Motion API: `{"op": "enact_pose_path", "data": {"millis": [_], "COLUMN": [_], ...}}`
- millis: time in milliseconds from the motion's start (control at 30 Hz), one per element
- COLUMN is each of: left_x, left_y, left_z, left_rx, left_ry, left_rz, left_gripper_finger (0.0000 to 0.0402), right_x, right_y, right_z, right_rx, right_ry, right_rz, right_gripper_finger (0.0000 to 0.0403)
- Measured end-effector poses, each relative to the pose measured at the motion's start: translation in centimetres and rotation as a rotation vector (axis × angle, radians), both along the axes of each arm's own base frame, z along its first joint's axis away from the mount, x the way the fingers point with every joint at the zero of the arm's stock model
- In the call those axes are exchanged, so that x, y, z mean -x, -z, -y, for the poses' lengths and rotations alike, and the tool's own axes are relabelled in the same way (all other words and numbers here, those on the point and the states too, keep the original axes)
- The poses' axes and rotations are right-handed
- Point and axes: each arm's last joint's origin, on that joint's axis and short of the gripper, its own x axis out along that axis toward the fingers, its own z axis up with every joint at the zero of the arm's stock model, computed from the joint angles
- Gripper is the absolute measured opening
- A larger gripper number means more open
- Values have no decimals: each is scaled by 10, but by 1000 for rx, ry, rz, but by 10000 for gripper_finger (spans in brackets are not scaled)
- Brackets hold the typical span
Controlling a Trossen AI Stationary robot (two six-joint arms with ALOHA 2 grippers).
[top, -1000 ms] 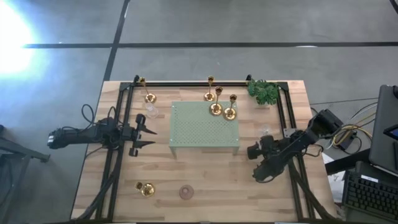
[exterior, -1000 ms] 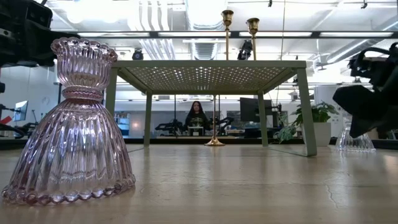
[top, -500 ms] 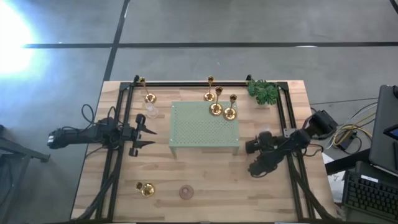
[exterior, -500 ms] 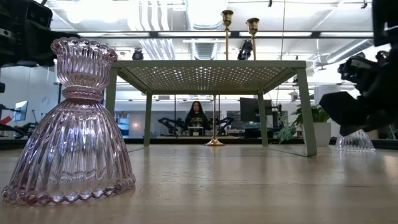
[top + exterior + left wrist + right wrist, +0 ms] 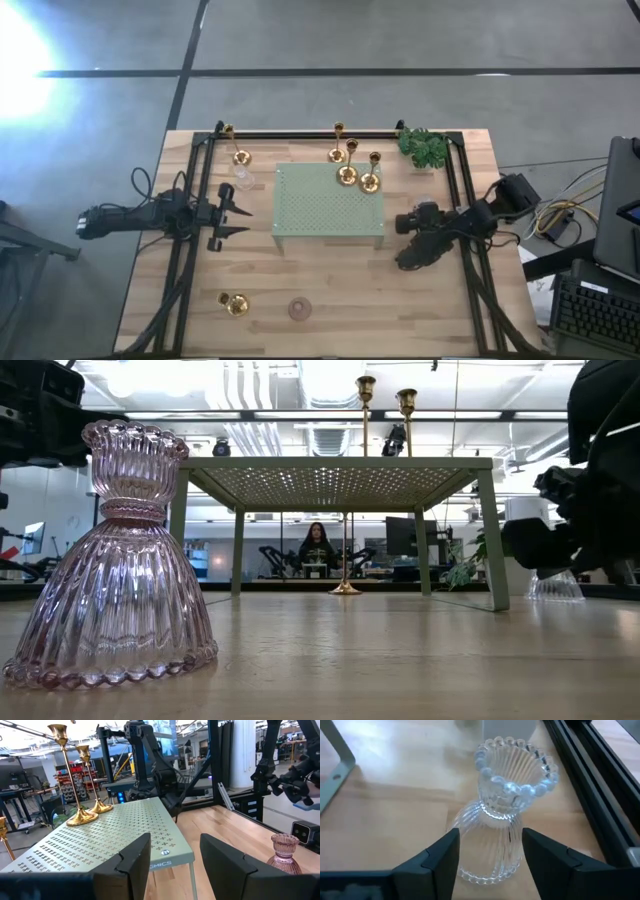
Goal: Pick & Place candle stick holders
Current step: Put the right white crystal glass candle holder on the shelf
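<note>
The fingers of my right gripper slant down at the clear holder's flared lower body, so next I open them wider, level them and close around the holder's narrow neck (image 5: 500,816).
A clear ribbed glass candle stick holder (image 5: 497,815) stands upright on its base, right of the pale green tray (image 5: 330,205). My right gripper (image 5: 489,840) is open, one finger on each side of the holder's lower body. In the high view this gripper (image 5: 418,220) hides the glass; the low view shows the base (image 5: 556,588) under it. My left gripper (image 5: 238,215) waits open at the table's left, level, facing the tray. Two gold holders (image 5: 347,175) (image 5: 370,182) stand on the tray's far right corner. A pink glass holder (image 5: 300,308) stands near the front edge. My right gripper's fingers (image 5: 445,855) flank the clear holder's flared lower body (image 5: 470,845), slanting down from the table's near side. The holder stands upright on the table. I cannot tell whether either finger touches the glass.
More gold holders stand behind the tray (image 5: 336,155) and at the far left (image 5: 240,157); one stands near the front left (image 5: 235,303). A second clear glass holder (image 5: 243,178) is left of the tray. A potted green plant (image 5: 422,147) stands far right. Black frame rails (image 5: 462,190) border both sides.
My right gripper has swung toward the table's far edge and the tray's right side, sinking a little. It has come over the clear glass holder, which it now brackets. My left arm has kept still.
</note>
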Motion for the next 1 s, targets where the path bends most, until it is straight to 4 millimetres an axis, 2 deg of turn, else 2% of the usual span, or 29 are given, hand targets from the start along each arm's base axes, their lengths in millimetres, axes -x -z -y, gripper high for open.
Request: {"op": "enact_pose_path", "data": {"millis": [200, 433, 500, 733, 1000], "left_x": [0, 0, 0, 0, 0], "left_y": [0, 0, 0, 0, 0], "left_z": [0, 0, 0, 0, 0], "left_rx": [0, 0, 0, 0, 0], "left_ry": [0, 0, 0, 0, 0], "left_rz": [0, 1, 0, 0, 0], "left_gripper_finger": [177, 177, 177, 177, 177], "right_x": [3, 6, 6, -2, -9], "right_y": [3, 5, 4, 0, -12], "right_z": [7, 9, 8, 4, -6], "right_rx": [30, 35, 36, 10, -49], "right_ry": [9, 3, -5, -8, -38], "right_rz": [2, -14, -19, -8, 48], "right_gripper_finger": [145, 28, 16, 34, 124]}}
